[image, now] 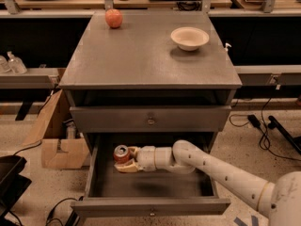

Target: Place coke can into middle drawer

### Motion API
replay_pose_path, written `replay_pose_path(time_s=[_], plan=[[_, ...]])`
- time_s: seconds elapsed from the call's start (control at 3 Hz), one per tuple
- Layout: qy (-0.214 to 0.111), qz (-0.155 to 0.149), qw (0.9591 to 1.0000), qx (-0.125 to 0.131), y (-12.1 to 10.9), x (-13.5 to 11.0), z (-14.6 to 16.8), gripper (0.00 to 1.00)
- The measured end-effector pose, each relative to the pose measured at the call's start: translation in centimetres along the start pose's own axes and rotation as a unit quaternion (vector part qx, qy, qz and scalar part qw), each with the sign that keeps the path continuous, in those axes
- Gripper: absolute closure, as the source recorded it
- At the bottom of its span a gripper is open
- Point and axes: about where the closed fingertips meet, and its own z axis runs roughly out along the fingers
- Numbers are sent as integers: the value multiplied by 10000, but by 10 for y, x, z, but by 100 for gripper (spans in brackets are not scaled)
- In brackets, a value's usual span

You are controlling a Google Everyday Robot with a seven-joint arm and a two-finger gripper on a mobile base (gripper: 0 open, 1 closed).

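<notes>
I will release the coke can on the middle drawer's bottom, near the drawer's side [122,172] by the cardboard box.
The coke can [122,153], red with a silver top, stands upright inside the open middle drawer [150,205] at its back left. My gripper [125,158] reaches into the drawer from the right, with its tan fingers [126,167] around the can. The drawer is pulled out, its knob at the front centre. The like grey drawer [150,120] above it is shut.
An apple [114,18] and a white bowl [189,37] sit on the cabinet top [141,55]. A cardboard box [56,135] stands on the floor at the left. Cables lie on the floor at the right. My white arm [225,175] crosses the drawer's right side.
</notes>
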Motion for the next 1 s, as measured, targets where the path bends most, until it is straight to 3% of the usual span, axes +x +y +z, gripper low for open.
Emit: replay_pose_path(time_s=[0.33,1.0], plan=[[-198,-297,9993,-101,-14,19,14,100],[-81,-360,9993,-24,-16,70,37,100]])
